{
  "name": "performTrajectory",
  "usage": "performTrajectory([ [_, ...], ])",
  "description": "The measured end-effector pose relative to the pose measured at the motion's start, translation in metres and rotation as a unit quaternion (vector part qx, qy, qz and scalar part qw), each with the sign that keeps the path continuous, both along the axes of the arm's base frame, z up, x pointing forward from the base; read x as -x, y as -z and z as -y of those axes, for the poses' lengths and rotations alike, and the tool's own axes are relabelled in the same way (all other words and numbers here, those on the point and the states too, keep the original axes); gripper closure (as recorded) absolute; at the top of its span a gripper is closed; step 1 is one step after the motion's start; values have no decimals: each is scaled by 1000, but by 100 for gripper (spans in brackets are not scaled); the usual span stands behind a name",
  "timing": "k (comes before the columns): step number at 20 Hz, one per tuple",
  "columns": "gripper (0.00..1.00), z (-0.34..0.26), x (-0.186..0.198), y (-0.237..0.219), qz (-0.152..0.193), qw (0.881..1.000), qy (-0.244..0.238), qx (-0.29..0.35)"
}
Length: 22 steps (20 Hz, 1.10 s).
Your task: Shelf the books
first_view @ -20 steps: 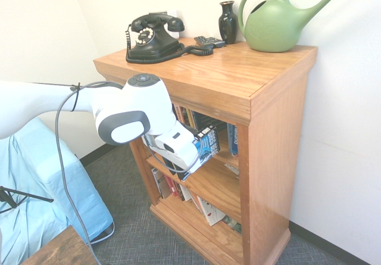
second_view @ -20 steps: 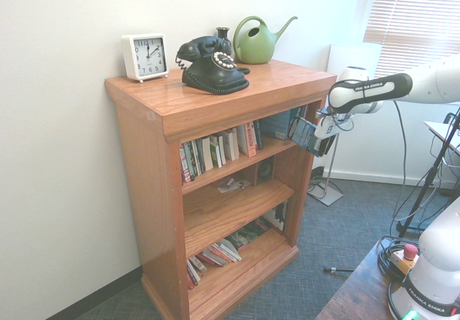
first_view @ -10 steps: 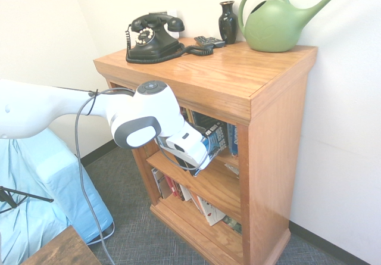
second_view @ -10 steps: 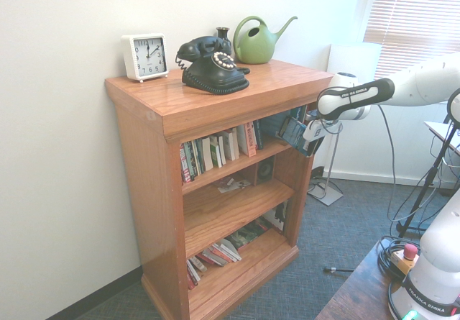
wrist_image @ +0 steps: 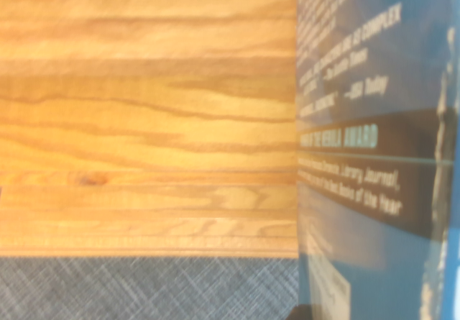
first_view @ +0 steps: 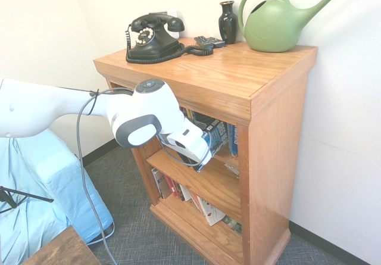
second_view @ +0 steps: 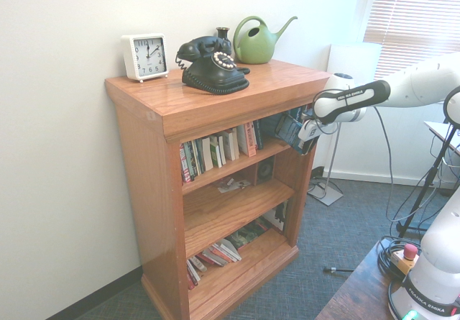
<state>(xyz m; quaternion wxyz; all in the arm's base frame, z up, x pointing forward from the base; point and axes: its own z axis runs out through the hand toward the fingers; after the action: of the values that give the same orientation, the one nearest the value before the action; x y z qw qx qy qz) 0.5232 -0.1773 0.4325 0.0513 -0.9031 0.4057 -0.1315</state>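
Next, I release the thick blue book from my gripper inside the shelf's top opening [first_view: 225,143], next to the upright book near the front post.
A thick blue book [first_view: 215,135] with white lettering is tilted at the right end of the top opening of the honey-coloured wooden shelf [first_view: 238,68]. My gripper [first_view: 201,152] is shut on this book, reaching in from the open front. From the other side, the book [second_view: 290,127] sits partly inside the shelf [second_view: 215,97], just under the top board, with the gripper [second_view: 306,129] at the right front post. Close up in the wrist view, the book's blue cover [wrist_image: 359,154] stands beside a wooden board [wrist_image: 144,119] of the shelf.
On the shelf's top stand a black telephone [second_view: 210,65], a green watering can [second_view: 257,41], a dark vase [first_view: 227,21] and a white clock [second_view: 144,56]. A row of mixed books [second_view: 215,151] fills the top level's left; more books [second_view: 215,254] lie on the bottom level.
My gripper has carried the blue book from in front of the shelf toward and partly into the top level's right end. Nothing on the shelf's top has moved.
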Motion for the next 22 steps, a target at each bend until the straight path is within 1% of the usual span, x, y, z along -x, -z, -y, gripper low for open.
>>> performTrajectory([
  [4,100,5,-11,14,24,999,20,10],
  [9,100,2,-15,24,31,999,26,12],
  [15,100,1,-18,20,44,998,38,11],
  [19,100,3,-23,9,63,997,51,6],
  [22,100,7,-28,6,70,996,60,3],
])
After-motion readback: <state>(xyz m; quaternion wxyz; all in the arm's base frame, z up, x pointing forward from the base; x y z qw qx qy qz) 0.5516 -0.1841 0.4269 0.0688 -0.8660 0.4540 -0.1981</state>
